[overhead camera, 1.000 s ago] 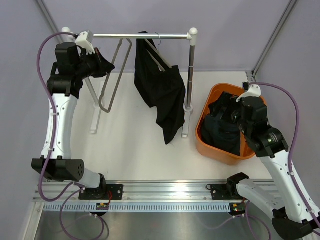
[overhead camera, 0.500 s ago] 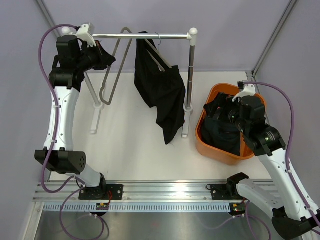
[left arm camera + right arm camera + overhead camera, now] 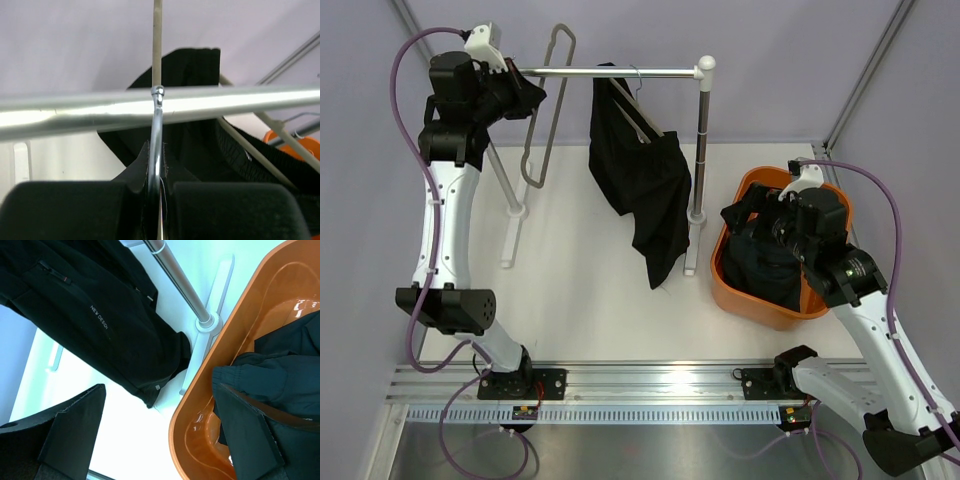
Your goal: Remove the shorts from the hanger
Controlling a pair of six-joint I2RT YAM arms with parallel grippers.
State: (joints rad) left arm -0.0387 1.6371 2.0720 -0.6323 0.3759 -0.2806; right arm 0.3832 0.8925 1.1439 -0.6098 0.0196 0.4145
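Next, my left gripper lets go of the empty metal hanger on the silver rail (image 3: 533, 72) (image 3: 159, 106), near the end farthest from the orange basket.
One pair of black shorts (image 3: 640, 180) hangs on a wire hanger from the silver rail (image 3: 610, 72); in the right wrist view these shorts (image 3: 100, 325) show small white lettering. A second dark pair (image 3: 765, 265) lies in the orange basket (image 3: 745, 305). My left gripper (image 3: 525, 95) is shut on an empty metal hanger (image 3: 531, 184), held up at the rail's left end; the left wrist view shows its wire (image 3: 156, 165) pinched between the pads just under the rail (image 3: 90, 112). My right gripper (image 3: 740, 215) is open and empty over the basket's left rim (image 3: 200, 440).
The rack's white feet (image 3: 510, 240) and its right upright post (image 3: 700, 150) stand on the white table. The basket sits just right of that post. Pale walls close in at the back and both sides.
My left gripper has raised the empty hanger a little at the rail's left end. My right gripper has moved left over the basket toward its left rim.
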